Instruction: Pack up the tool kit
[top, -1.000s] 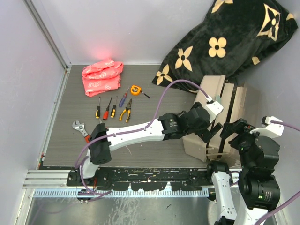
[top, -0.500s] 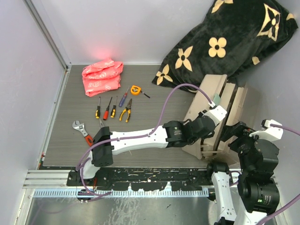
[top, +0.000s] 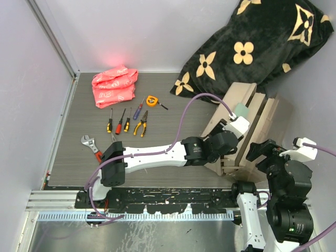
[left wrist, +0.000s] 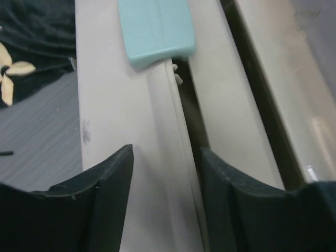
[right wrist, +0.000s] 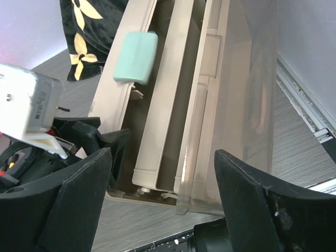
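The left gripper's fingers are loose around the panel edge while the trays stand tilted together, so the robot should grip that panel edge (left wrist: 188,144) and pull the trays open.
The toolbox (top: 251,122) stands at the right, tilted on its side, with beige trays and a clear brown wall (right wrist: 247,94). My left gripper (top: 231,138) reaches across and is open around a beige panel edge (left wrist: 157,131) just below the teal latch (left wrist: 155,29). My right gripper (right wrist: 163,157) is wide open near the box's front corner and touches nothing. On the left lie the red wrench (top: 91,145), pliers (top: 140,124), screwdrivers (top: 118,122) and orange tape measure (top: 152,100).
A black flower-patterned blanket (top: 252,42) is heaped behind the toolbox at the back right. A pink bag (top: 114,85) lies at the back left. Grey walls close in the left and back sides.
My left gripper has swung left over the beige panel, and the toolbox has tipped and spread further. My right gripper has drawn back towards its base.
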### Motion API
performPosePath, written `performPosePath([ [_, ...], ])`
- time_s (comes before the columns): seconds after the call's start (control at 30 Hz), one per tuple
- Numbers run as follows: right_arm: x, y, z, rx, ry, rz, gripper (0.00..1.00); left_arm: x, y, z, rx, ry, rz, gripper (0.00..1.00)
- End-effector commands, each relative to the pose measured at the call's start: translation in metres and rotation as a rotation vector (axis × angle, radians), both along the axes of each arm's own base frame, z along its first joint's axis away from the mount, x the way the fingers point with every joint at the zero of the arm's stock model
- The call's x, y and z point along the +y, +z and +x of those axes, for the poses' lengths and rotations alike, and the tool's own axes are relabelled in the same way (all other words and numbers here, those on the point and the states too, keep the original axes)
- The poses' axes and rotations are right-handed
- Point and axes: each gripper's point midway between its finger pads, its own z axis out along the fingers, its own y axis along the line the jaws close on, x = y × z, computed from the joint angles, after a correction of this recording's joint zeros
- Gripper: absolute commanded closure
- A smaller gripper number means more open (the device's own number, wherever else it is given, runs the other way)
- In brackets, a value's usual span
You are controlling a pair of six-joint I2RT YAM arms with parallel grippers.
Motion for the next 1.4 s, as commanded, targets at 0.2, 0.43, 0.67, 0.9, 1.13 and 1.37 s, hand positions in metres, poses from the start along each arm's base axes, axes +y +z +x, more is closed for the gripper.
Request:
performPosePath([
  [0.2,-0.002,-0.005,-0.001,-0.011,-0.012,0.011,0.16,0.036,-0.056,-0.002,-0.040,0.014,0.272,0.29],
  [0.43,-0.005,-0.005,-0.006,-0.018,-0.017,0.009,0.16,0.036,-0.058,0.006,-0.086,0.055,0.298,0.78],
  [0.67,-0.003,-0.007,-0.005,-0.021,0.003,0.030,0.16,0.044,-0.044,0.013,-0.121,0.110,0.279,1.00],
  [0.9,-0.009,-0.012,-0.006,-0.007,-0.021,0.019,0.16,0.063,-0.036,0.021,-0.114,0.169,0.251,1.00],
  [1.13,-0.006,-0.020,-0.002,0.020,-0.005,0.021,0.16,0.106,-0.041,0.043,-0.062,0.264,0.226,1.00],
  [1.37,-0.005,-0.026,0.003,0.032,-0.001,0.031,0.16,0.144,-0.044,0.057,0.012,0.350,0.190,1.00],
])
